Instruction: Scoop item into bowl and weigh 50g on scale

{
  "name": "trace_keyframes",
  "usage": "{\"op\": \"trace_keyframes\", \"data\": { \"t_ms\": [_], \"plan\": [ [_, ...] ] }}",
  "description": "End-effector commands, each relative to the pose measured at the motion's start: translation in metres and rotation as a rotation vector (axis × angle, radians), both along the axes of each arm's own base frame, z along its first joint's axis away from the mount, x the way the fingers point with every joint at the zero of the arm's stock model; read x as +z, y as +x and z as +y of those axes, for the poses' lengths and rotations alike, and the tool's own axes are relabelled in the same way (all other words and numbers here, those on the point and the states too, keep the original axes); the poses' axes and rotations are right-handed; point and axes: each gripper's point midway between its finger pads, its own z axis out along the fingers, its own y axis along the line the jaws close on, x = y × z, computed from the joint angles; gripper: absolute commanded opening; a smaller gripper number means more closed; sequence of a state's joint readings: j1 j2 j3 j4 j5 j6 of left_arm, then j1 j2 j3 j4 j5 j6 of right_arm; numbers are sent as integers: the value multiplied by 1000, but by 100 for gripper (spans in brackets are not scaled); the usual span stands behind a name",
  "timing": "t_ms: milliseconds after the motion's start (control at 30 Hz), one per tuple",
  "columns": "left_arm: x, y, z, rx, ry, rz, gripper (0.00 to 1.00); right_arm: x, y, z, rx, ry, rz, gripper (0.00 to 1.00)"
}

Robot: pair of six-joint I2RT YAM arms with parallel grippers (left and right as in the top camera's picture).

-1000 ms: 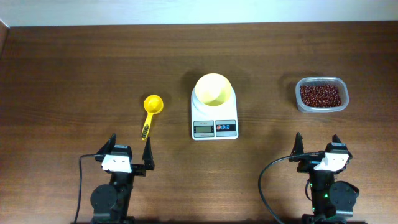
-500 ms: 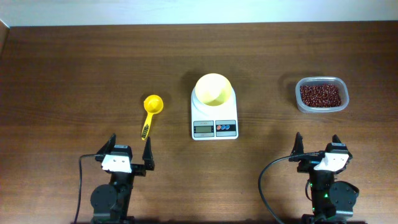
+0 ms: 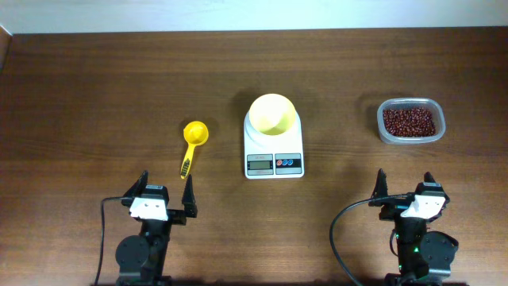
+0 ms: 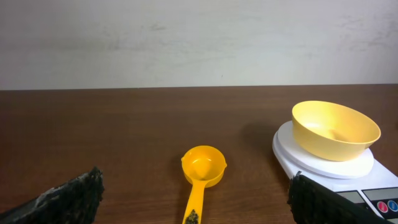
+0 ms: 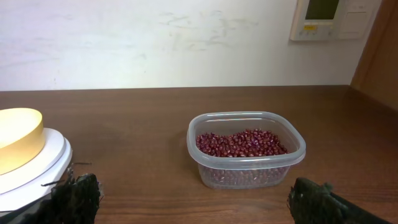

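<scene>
The yellow scoop's rim [image 3: 185,131] [image 4: 183,162] has a side facing away from the white scale. Next, my left gripper closes there, leaving the scoop's handle free.
The pale-yellow bowl [image 3: 273,114] [image 4: 335,129] [image 5: 18,139] stands empty on the white scale [image 3: 274,155] [image 4: 367,190] [image 5: 43,168] at the table's middle. The item, dark reddish-brown beans [image 3: 409,121] [image 5: 240,143], fills a clear tub [image 3: 411,136] [image 5: 249,168] at the right. A yellow scoop [image 3: 192,143] [image 4: 201,176] lies left of the scale, bowl end away from me. My left gripper [image 3: 167,191] [image 4: 196,214] hangs open near the front edge, just in front of the scoop's handle. My right gripper [image 3: 404,187] [image 5: 196,214] is open too, in front of the tub, holding nothing.
A pale wall rises behind the table's far edge, with a white wall panel [image 5: 334,18] at the upper right. Bare wood lies between scoop, scale and tub. Black cables [image 3: 341,230] trail from both grippers at the front.
</scene>
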State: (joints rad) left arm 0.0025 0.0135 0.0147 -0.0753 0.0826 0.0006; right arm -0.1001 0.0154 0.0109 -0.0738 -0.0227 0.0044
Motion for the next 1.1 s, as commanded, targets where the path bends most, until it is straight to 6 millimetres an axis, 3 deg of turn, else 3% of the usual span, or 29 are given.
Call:
{"op": "trace_keyframes", "data": {
  "t_ms": [0, 833, 1067],
  "plan": [
    [-1, 0, 0, -1, 11, -1, 99, -2, 0, 0, -6, 11, 1, 99],
    [1, 0, 0, -4, 11, -9, 99, -2, 0, 0, -6, 11, 1, 99],
    [22, -6, -1, -12, 11, -13, 99, -2, 0, 0, -6, 11, 1, 99]
  ]
}}
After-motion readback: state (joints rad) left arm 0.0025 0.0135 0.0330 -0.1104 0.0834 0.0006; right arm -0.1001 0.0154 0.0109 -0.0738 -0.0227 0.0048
